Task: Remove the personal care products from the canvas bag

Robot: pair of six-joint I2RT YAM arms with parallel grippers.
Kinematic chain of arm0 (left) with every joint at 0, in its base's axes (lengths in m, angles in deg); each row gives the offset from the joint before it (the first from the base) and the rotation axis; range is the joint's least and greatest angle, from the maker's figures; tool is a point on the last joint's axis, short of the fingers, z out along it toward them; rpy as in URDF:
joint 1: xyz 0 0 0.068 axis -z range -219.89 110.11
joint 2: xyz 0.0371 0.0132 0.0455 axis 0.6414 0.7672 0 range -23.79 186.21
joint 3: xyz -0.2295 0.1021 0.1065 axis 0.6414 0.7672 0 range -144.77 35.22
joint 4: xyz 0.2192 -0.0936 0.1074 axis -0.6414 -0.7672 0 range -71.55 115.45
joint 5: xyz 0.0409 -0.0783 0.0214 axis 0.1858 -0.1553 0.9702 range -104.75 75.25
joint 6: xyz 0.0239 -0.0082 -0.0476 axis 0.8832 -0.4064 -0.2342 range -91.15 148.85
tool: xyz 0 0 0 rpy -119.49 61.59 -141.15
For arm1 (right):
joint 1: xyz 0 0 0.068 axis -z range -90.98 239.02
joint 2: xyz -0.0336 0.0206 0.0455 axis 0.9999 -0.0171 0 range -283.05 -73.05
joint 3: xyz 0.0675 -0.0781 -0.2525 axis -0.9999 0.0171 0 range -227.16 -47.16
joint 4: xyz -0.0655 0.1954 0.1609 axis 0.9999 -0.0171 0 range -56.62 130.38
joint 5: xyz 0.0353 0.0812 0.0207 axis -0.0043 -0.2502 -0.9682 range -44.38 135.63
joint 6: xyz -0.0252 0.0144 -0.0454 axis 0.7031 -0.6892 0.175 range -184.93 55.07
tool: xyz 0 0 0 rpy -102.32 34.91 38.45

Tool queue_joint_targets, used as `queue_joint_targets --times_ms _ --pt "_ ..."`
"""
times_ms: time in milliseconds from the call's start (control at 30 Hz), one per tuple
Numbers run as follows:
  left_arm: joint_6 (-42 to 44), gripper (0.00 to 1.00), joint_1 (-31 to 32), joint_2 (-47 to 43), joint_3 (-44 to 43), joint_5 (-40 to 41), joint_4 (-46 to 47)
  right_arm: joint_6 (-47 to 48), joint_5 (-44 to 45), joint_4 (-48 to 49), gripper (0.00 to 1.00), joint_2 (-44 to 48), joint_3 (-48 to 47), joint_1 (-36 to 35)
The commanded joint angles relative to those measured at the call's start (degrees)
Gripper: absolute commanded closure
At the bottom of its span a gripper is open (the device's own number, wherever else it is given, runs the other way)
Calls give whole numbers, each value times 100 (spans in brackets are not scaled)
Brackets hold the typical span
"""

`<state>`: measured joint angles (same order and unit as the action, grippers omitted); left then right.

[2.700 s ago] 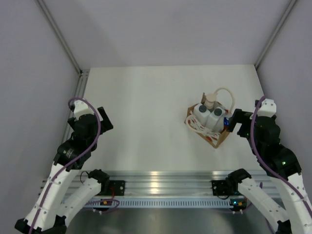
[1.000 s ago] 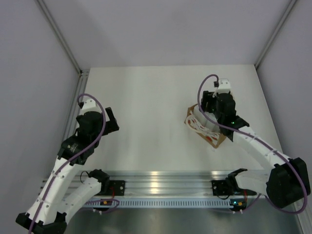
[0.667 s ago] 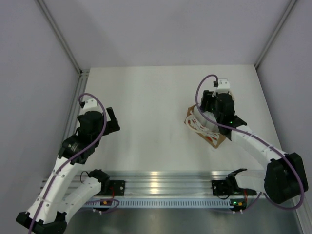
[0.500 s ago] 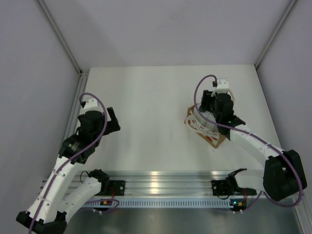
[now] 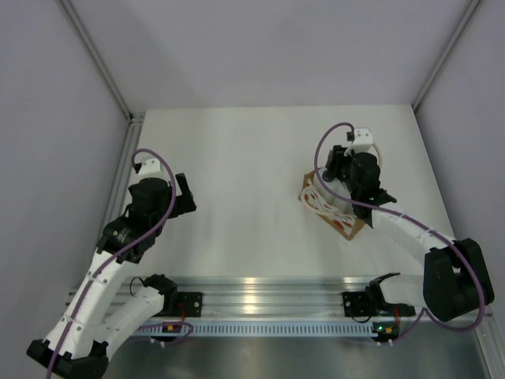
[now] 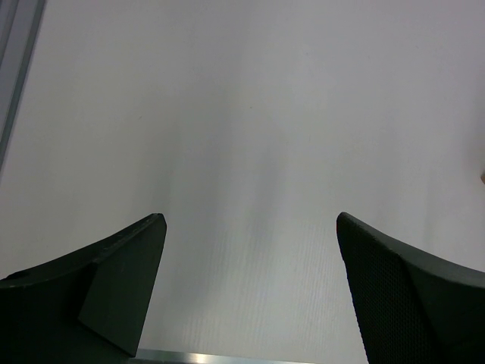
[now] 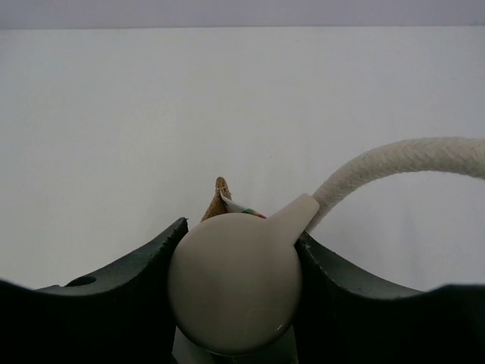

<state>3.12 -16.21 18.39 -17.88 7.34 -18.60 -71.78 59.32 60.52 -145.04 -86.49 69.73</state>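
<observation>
The robot's right gripper should release the pump bottle on bare table (image 5: 259,190) between the left gripper and the canvas bag.
The canvas bag (image 5: 341,215), tan with a red-and-white side, stands on the right half of the table. My right gripper (image 5: 338,170) hangs over its far end. In the right wrist view the beige pump top (image 7: 233,296) of one personal care product fills the gap between the fingers (image 7: 125,299), and both pads press against its sides. A cream rope handle (image 7: 398,161) arcs off to the right, and a tan bag corner (image 7: 219,197) pokes up behind the pump. The other personal care products are partly hidden under the arm. My left gripper (image 5: 184,197) is open far to the left, over bare table (image 6: 250,152).
White table with grey walls on three sides. An aluminium rail (image 5: 260,288) runs along the near edge by the arm bases. A metal strip (image 5: 132,150) borders the table's left side.
The right arm swung from the bag's right side to over it, and its jaws closed in on the pump top. The left arm shifted slightly.
</observation>
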Motion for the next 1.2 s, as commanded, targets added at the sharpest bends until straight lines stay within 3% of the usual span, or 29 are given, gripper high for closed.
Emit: queue_joint_targets --times_ms 0,133,1167 --pt "51 2 14 10 19 -29 257 8 -261 447 76 35 57 162" --pt "51 2 14 1 28 -29 257 149 -411 351 100 184 -66 153" --pt "69 2 5 54 19 15 266 404 -517 -158 100 1319 -1225 153"
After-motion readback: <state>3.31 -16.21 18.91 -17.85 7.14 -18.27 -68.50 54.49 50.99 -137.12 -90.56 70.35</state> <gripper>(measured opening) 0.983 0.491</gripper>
